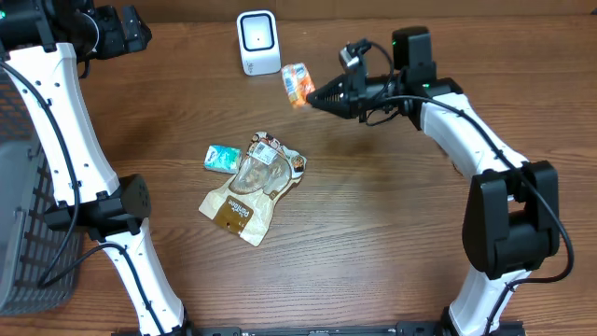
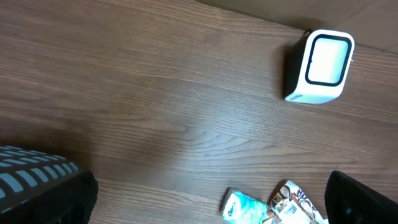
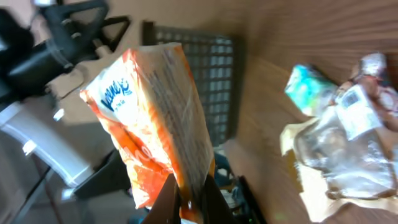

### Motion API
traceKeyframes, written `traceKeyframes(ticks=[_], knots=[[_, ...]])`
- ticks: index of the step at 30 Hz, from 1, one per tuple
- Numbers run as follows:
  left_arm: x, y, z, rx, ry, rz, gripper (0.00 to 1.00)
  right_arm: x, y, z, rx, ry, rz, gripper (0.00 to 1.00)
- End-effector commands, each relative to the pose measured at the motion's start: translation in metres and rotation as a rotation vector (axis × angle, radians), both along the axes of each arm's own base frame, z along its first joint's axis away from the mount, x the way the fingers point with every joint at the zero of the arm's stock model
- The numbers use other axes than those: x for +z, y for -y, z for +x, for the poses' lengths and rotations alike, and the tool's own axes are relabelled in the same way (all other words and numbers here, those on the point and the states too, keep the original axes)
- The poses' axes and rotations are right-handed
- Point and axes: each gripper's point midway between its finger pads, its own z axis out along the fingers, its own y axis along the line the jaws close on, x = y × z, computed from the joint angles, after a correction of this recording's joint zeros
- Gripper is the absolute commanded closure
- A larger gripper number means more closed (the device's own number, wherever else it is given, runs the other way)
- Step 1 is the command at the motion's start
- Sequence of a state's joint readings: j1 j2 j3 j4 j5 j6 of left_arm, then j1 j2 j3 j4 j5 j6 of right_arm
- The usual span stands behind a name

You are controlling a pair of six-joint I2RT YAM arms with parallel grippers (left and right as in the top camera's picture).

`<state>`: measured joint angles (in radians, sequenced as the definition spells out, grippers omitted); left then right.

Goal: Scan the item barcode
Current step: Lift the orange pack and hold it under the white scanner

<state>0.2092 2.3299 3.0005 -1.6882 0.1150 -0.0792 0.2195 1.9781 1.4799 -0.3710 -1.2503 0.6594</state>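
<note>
Next, I let go of the orange and white tissue packet with my right gripper on the teal packet (image 1: 458, 119) beneath that gripper's own white forearm.
My right gripper (image 1: 317, 95) is shut on an orange and white Kleenex tissue packet (image 1: 297, 84), held in the air just right of the white barcode scanner (image 1: 258, 42). In the right wrist view the orange packet (image 3: 149, 118) stands up from the pinching fingertips (image 3: 166, 199). The scanner (image 2: 320, 65) also shows in the left wrist view, upright on the wood. My left gripper (image 2: 208, 205) is open at the far left back of the table, with nothing between its fingers.
A teal packet (image 1: 222, 157) and a tan pouch (image 1: 233, 210) with a clear window lie together mid-table. A dark mesh basket (image 1: 23, 215) stands at the left edge.
</note>
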Motion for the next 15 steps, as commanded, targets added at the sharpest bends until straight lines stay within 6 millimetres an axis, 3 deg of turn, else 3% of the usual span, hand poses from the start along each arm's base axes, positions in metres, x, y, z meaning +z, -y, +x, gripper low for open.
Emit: traceKeyframes(ticks=[1,3,5,8,10,15], knots=[[0.021,0.003,-0.006,0.009,0.048,0.009,0.0,-0.028,0.004,0.008,-0.086,0.104,-0.213,0.96],[0.02,0.003,-0.006,0.009,0.048,0.009,0.0,-0.054,0.017,0.008,-0.131,0.091,-0.396,0.96],[0.021,0.003,-0.006,0.009,0.048,0.009,0.01,-0.065,0.029,0.009,-0.154,0.096,-0.526,0.96],[0.021,0.003,-0.006,0.008,0.048,0.009,0.0,-0.059,0.047,0.019,-0.196,0.139,-0.692,0.96],[0.021,0.003,-0.006,0.009,0.048,0.009,0.01,-0.04,0.058,0.031,-0.248,0.195,-0.794,0.96],[0.021,0.003,-0.006,0.008,0.048,0.009,0.0,0.039,0.07,0.067,-0.398,0.412,-0.94,0.96]])
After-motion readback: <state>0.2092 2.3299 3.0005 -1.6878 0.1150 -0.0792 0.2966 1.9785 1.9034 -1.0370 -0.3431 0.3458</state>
